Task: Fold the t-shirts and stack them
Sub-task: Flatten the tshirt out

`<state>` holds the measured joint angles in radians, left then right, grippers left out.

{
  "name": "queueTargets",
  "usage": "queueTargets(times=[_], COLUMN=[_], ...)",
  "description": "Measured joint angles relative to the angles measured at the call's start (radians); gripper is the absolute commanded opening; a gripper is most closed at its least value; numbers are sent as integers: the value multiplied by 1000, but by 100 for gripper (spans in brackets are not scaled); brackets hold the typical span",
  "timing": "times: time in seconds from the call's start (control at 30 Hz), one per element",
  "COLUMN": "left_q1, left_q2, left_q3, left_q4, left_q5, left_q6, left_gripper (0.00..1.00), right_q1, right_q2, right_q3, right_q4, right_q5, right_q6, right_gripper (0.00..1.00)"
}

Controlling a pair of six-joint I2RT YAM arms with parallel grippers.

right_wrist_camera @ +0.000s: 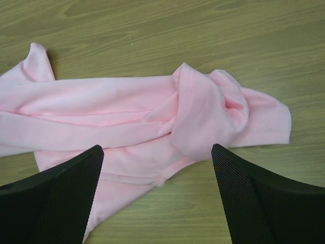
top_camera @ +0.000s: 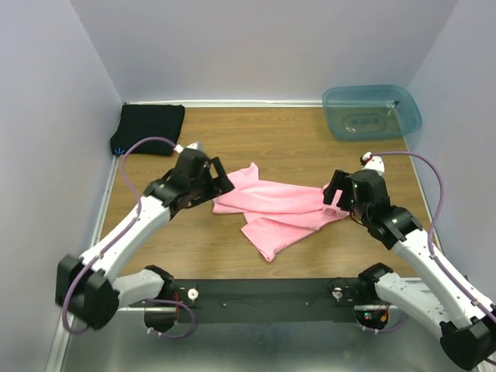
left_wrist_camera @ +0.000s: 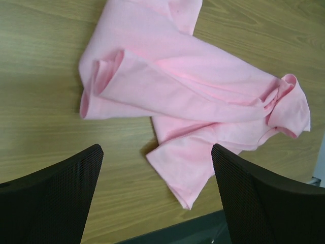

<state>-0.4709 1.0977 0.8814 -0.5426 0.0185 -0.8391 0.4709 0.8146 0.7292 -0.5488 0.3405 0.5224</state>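
Note:
The pink t-shirt has the raised fold [top_camera: 227, 195] [left_wrist_camera: 133, 64] that my left gripper needs to close on, at the end nearest the black t-shirt.
The pink t-shirt [top_camera: 279, 208] lies crumpled and loosely bunched on the wooden table [top_camera: 310, 147], between the two arms. The black t-shirt [top_camera: 151, 128] sits folded in the back left corner. My left gripper [top_camera: 222, 183] hovers open over the pink shirt's left end; in the left wrist view the pink t-shirt [left_wrist_camera: 193, 76] lies past the wide-apart left gripper [left_wrist_camera: 156, 150]. My right gripper [top_camera: 335, 198] stands open just above the shirt's right end. In the right wrist view the pink t-shirt [right_wrist_camera: 127, 112], with a bunched sleeve, lies ahead of the right gripper [right_wrist_camera: 157, 150], which holds nothing.
A translucent blue-green plastic bin [top_camera: 372, 111] stands at the back right corner. White walls close in the table on the left, back and right. A black rail [top_camera: 263, 298] with the arm bases runs along the near edge.

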Motion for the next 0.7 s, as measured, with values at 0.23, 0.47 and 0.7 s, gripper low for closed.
queueTargets(times=[0.23, 0.47, 0.7], left_q1=[-122, -113, -56], left_q2=[383, 522, 608], left_q3=[315, 382, 386], left_q4=[-54, -89, -92], left_q5=[-227, -287, -278], left_q6=[-5, 126, 189], left_gripper=[92, 87, 81], right_q1=[0, 0, 0], right_q2=[-21, -63, -69], right_q3=[-1, -21, -22], right_q4=[-16, -24, -25], right_q5=[-106, -177, -186], right_q6=[-19, -27, -27], right_gripper=[95, 95, 95])
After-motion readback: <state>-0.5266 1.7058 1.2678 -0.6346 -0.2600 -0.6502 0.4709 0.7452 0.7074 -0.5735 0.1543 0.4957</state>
